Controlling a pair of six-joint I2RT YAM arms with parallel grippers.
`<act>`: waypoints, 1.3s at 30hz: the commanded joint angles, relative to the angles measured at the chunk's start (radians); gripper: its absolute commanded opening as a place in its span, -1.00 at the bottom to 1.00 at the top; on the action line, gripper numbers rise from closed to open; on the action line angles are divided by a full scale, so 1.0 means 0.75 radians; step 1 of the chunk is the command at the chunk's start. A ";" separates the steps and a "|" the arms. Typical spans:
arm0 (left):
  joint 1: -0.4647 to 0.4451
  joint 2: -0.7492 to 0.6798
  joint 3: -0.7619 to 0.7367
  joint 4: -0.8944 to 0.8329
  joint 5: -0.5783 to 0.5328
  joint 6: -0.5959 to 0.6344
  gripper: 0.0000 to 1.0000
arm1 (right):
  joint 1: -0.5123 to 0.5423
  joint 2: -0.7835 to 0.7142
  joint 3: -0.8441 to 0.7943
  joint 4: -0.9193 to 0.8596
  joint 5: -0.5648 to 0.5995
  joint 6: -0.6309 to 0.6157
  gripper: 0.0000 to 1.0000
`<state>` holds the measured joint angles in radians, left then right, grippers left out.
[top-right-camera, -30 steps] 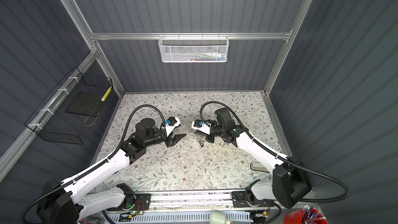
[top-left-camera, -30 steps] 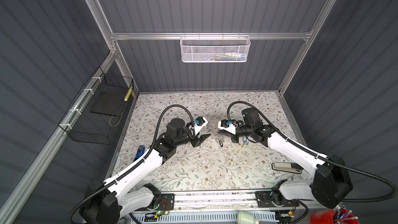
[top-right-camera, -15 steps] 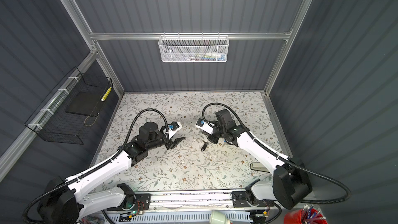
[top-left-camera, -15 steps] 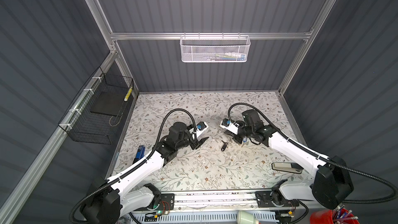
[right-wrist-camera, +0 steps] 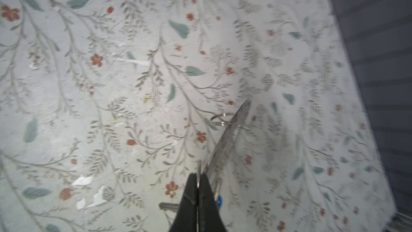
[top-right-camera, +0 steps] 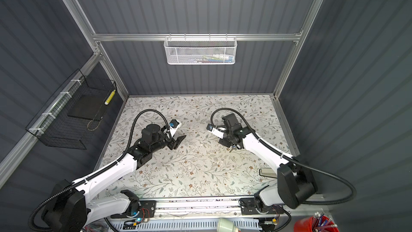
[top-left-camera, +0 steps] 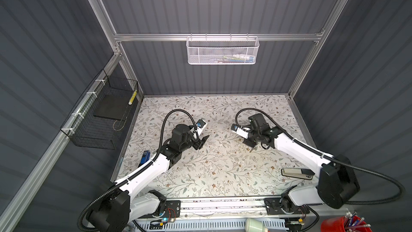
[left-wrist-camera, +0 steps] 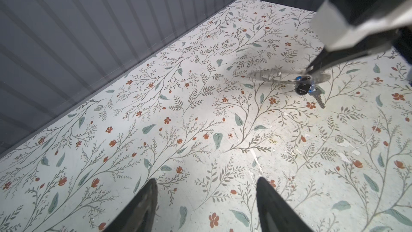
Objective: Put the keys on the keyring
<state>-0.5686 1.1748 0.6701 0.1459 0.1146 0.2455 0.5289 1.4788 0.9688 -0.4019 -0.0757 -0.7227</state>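
Note:
My right gripper should put the keyring down on the floral mat [top-left-camera: 240,146] near its middle, just short of my left gripper, and let go.
My right gripper [right-wrist-camera: 198,176] is shut on the keyring [right-wrist-camera: 229,135], a flat grey metal ring that shows edge-on in the right wrist view. In the left wrist view the keyring [left-wrist-camera: 270,78] sticks out level from the right gripper [left-wrist-camera: 310,71]. The keys hang on it just below the fingertips: a black fob [left-wrist-camera: 302,89] and a silvery key [left-wrist-camera: 320,101] with a blue tag, low over the floral mat. In both top views the keys [top-left-camera: 252,150] [top-right-camera: 231,149] are a small dark spot under that gripper. My left gripper [left-wrist-camera: 206,181] [top-left-camera: 201,140] stands open and empty, left of the middle.
A blue block [top-left-camera: 146,155] lies at the mat's left edge beside the left arm. A grey and black stapler-like thing [top-left-camera: 297,172] lies at the front right. A black wire basket [top-left-camera: 100,117] hangs on the left wall and a white mesh basket [top-left-camera: 223,50] on the back wall.
The two grippers, close together a second ago, have parted. The left one drew back to the left and opened wider. The right one moved right with the keyring and keys.

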 commanded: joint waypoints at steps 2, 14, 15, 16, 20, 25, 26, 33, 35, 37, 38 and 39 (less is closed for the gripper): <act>0.018 0.007 -0.043 0.064 -0.005 -0.041 0.45 | 0.080 0.157 0.051 0.007 -0.044 0.027 -0.95; 0.067 0.002 -0.060 0.094 0.057 -0.015 0.49 | 0.182 0.439 0.212 -0.025 -0.233 -0.027 -0.92; 0.067 0.006 -0.059 0.091 0.061 -0.010 0.49 | 0.189 0.458 0.225 -0.042 -0.234 -0.041 -0.93; 0.067 0.006 -0.056 0.090 0.065 -0.007 0.49 | 0.197 0.474 0.240 -0.065 -0.229 -0.051 -0.93; 0.067 0.008 -0.056 0.088 0.084 0.004 0.49 | 0.213 0.518 0.292 -0.123 -0.247 -0.079 -0.89; 0.067 0.009 -0.054 0.088 0.101 0.007 0.49 | 0.225 0.557 0.321 -0.161 -0.239 -0.124 -0.84; 0.067 0.011 -0.054 0.089 0.101 0.006 0.49 | 0.225 0.560 0.330 -0.171 -0.243 -0.126 -0.78; 0.069 0.002 -0.052 0.088 0.084 0.022 0.49 | 0.220 0.496 0.305 -0.173 -0.182 -0.210 -0.35; 0.070 -0.003 -0.052 0.086 0.080 0.027 0.49 | 0.210 0.483 0.298 -0.174 -0.163 -0.223 -0.34; 0.069 -0.005 -0.052 0.084 0.078 0.032 0.49 | 0.199 0.477 0.299 -0.172 -0.146 -0.223 -0.33; 0.069 -0.008 -0.051 0.083 0.077 0.033 0.48 | 0.196 0.477 0.298 -0.174 -0.141 -0.230 -0.34; 0.069 -0.008 -0.051 0.082 0.077 0.033 0.47 | 0.196 0.472 0.295 -0.174 -0.137 -0.240 -0.34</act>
<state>-0.5217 1.1748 0.6266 0.2039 0.1684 0.2516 0.6823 1.8523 1.1969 -0.5022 -0.2001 -0.8711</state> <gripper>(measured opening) 0.739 0.333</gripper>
